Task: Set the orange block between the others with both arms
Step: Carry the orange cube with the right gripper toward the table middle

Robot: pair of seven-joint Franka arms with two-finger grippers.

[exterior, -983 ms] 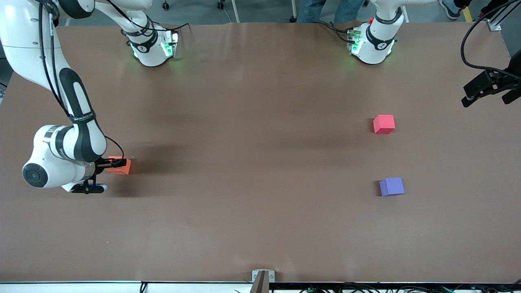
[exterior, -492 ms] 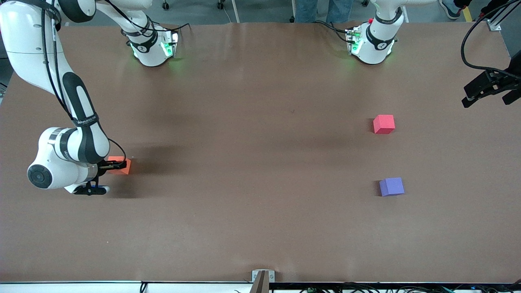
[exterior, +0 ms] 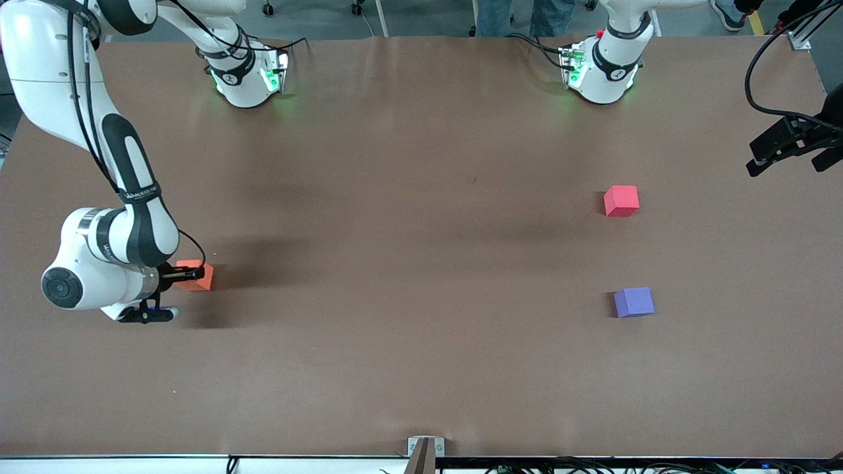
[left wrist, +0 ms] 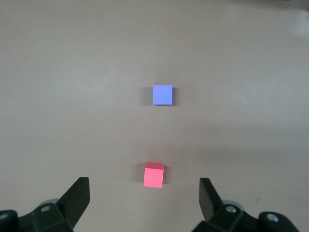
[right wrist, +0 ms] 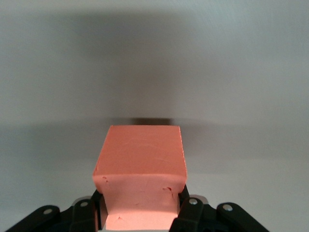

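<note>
Next, I release the orange block from my right gripper on the bare middle of the brown table point(exterior: 427, 265), at a spot short of both cubes.
The orange block point(exterior: 199, 277) is near the right arm's end of the table, with my right gripper point(exterior: 186, 275) shut on it. In the right wrist view the orange block point(right wrist: 140, 162) fills the space between the jaws of the right gripper point(right wrist: 140, 210), dented where they press. The red-pink cube point(exterior: 621, 200) and the purple-blue cube point(exterior: 633, 301) rest apart toward the left arm's end, the purple-blue one nearer the front camera. My left gripper point(exterior: 790, 150) hangs open and high over that end. The left wrist view shows that left gripper point(left wrist: 144, 195) empty above the red-pink cube point(left wrist: 154, 174) and purple-blue cube point(left wrist: 162, 94).
The brown table point(exterior: 408, 263) stretches wide between the orange block and the two other cubes. The arm bases point(exterior: 247, 76) glow green along the table's edge farthest from the front camera. A small metal bracket point(exterior: 425, 446) sits at the edge nearest it.
My right gripper has closed on the orange block, and gripper and block have shifted slightly. The left arm and the two other cubes have not moved.
</note>
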